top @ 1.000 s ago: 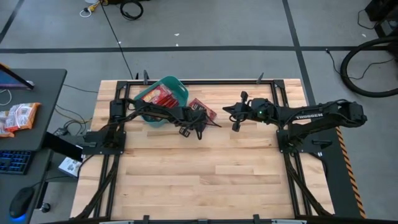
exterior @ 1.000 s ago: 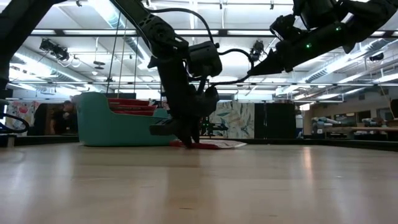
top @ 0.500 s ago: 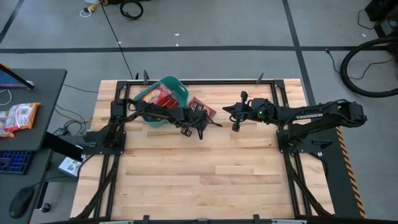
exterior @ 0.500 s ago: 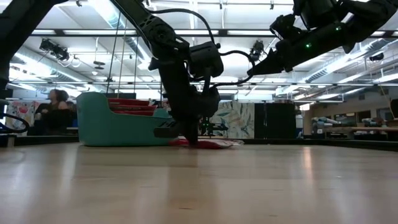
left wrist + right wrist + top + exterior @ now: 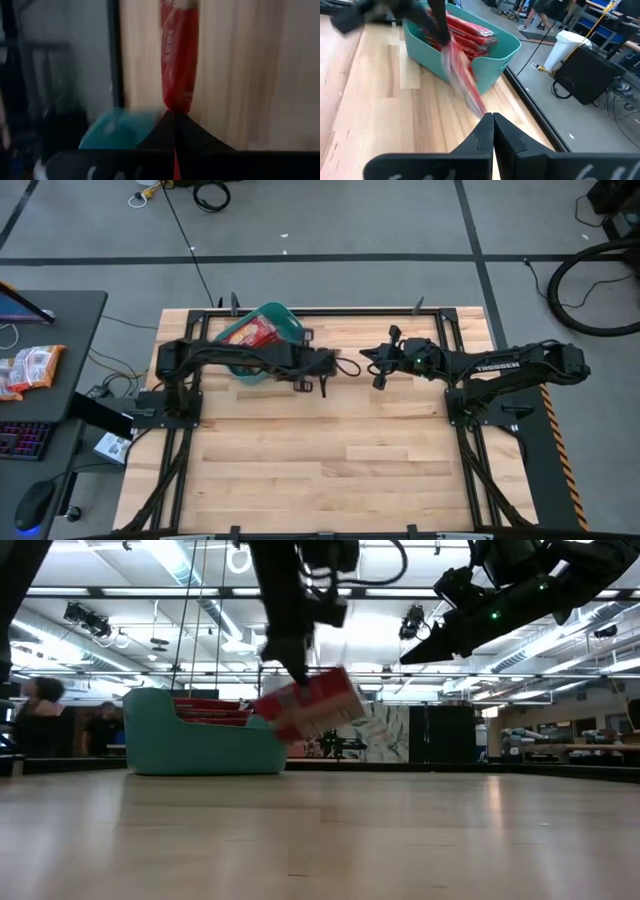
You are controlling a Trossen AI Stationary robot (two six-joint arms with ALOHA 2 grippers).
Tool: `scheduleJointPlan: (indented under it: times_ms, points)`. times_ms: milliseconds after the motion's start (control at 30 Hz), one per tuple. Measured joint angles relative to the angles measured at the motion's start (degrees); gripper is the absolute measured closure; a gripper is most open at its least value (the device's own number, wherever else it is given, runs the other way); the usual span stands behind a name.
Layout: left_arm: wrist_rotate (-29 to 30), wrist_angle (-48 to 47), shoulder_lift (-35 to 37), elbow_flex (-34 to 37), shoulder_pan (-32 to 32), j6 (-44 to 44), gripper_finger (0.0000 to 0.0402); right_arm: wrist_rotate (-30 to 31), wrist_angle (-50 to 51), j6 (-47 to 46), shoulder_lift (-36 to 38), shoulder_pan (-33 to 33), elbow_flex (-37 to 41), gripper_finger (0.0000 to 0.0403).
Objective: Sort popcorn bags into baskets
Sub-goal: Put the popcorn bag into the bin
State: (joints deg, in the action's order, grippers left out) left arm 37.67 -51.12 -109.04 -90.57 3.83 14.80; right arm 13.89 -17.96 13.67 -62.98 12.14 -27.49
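Next, I let go of the red popcorn bag with my left gripper on the red bags inside the teal basket [image 5: 249, 343], toward the basket's far side.
A teal basket [image 5: 262, 338] stands at the table's far left-centre, with red popcorn bags [image 5: 470, 30] lying in it. Just to its right my left gripper [image 5: 296, 678] is shut on one red popcorn bag [image 5: 312, 708], which hangs well above the wood. In the high view the arm hides this bag. My right gripper [image 5: 368, 355] hovers to the right of the held bag, raised off the table. It points at the basket, with its fingers shut [image 5: 493, 119] on nothing. My left gripper pinches the bag's upper end [image 5: 176, 102] between its two fingers. The fingers come from above, pointing down. The bag hangs tilted below them, seen edge-on in the wrist view, its lower end [image 5: 345, 700] clear of the table.
A black metal frame rail [image 5: 330, 310] runs along the table's far edge behind the basket. A side desk at the left holds an orange-and-white snack packet [image 5: 30, 368]. People [image 5: 45, 715] stand in the room beyond. Bare wood [image 5: 330, 450] fills the table's near half.
My left gripper has shut on the red bag that lay flat on the table beside the basket. It has then risen, lifting the bag clear. The bag now hangs tilted below the fingers, level with the basket's rim.
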Motion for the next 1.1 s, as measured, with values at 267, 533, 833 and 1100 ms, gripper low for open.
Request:
scheduleJointPlan:
  times_ms: [267,533,833,1100]
  points:
    - [7.64,-19.87,3.35,-4.75,-1.87,-19.13,0.0401,-0.03,0.19,0.02,0.02,0.0,0.0,0.0395]
    - [15.06,-31.61,7.94,-4.76,-2.55,-31.21,0.0401,-0.31,-0.21,0.02,0.04,0.05,0.0,0.0395]
    - [11.73,-38.86,11.65,-4.16,1.45,-41.39,0.0401,-0.53,-0.85,0.02,0.04,0.04,0.0,0.0395]
    - [4.33,-37.97,11.55,3.79,8.12,-43.66,0.0401,-2.19,-0.85,0.02,0.04,0.0,0.0,0.0395]
